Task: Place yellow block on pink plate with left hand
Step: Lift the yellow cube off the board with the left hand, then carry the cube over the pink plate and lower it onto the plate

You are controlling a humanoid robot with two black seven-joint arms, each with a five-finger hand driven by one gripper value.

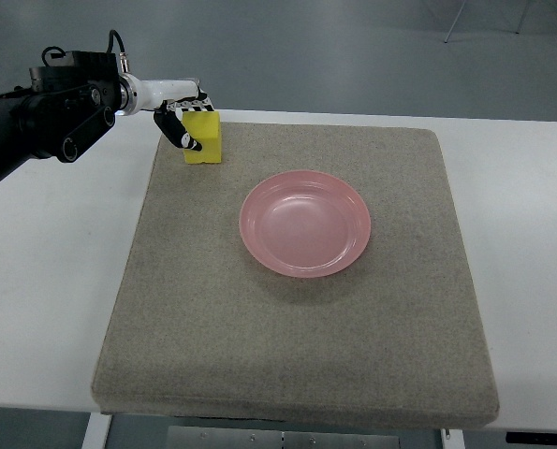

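My left gripper is going to release the yellow block, now at the grey mat's far corner, leaving it to rest on the middle of the pink plate (308, 224).
The yellow block (206, 140) is at the far left corner of the grey mat (297, 318); whether it rests on the mat or hangs just above it I cannot tell. My left hand (186, 117) comes in from the left on a black arm and is shut on the block. Dark fingers (178, 129) press on its left face, and another part of the hand lies over its top far edge. The pink plate (305, 223) lies empty near the middle of the mat, to the right of the block and nearer to me. The right arm does not show.
The mat covers most of a white table (53, 281), whose bare strips show on the left and right. Grey floor and a white stand leg (456, 28) lie beyond the far edge.
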